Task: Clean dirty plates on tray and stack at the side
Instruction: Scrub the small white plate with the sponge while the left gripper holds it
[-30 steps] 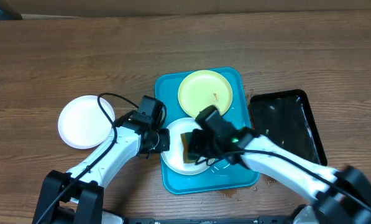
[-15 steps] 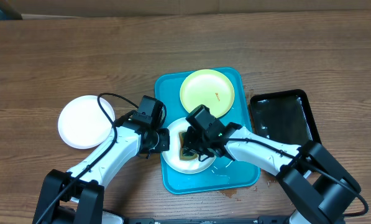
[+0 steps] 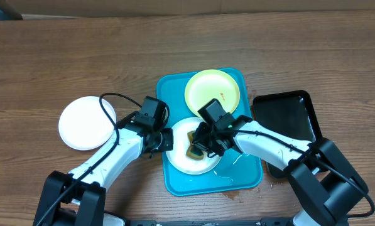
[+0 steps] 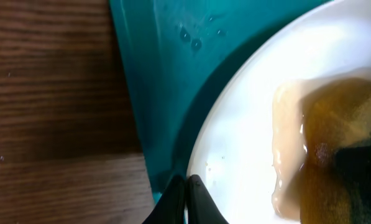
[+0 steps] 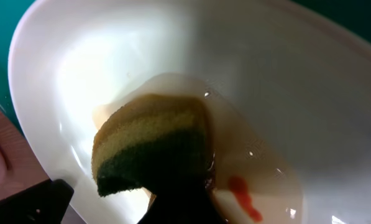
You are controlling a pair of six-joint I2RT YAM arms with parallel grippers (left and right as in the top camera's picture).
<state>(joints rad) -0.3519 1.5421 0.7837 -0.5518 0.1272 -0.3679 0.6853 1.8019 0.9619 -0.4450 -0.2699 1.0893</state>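
Note:
My right gripper is to set the yellow-and-green sponge down inside the black tray [image 3: 278, 134], toward its edge beside the blue tray.
On the blue tray [image 3: 173, 94] lie a pale yellow-green plate [image 3: 212, 93] with a small red smear and, nearer me, a white plate [image 3: 186, 164]. My right gripper [image 3: 204, 145] is shut on a yellow-and-green sponge [image 3: 193, 150] pressed onto that white plate. In the right wrist view the sponge [image 5: 151, 146] sits in brownish liquid beside a red smear [image 5: 244, 198]. My left gripper [image 3: 165, 142] is shut on the white plate's left rim. Its fingertips [image 4: 194, 190] meet at the plate [image 4: 247, 124] edge over the tray [image 4: 160, 93]. Another white plate [image 3: 86, 122] lies on the table to the left.
A smaller black tray [image 3: 288, 119] sits on the wooden table right of the blue tray. Water drops lie on the blue tray's floor [image 3: 237, 166]. The left arm's cable [image 3: 108, 103] arcs over the white plate on the table.
The right arm has moved down and the sponge has stayed at about the same spot on the white plate. The left gripper has stayed at the plate's rim.

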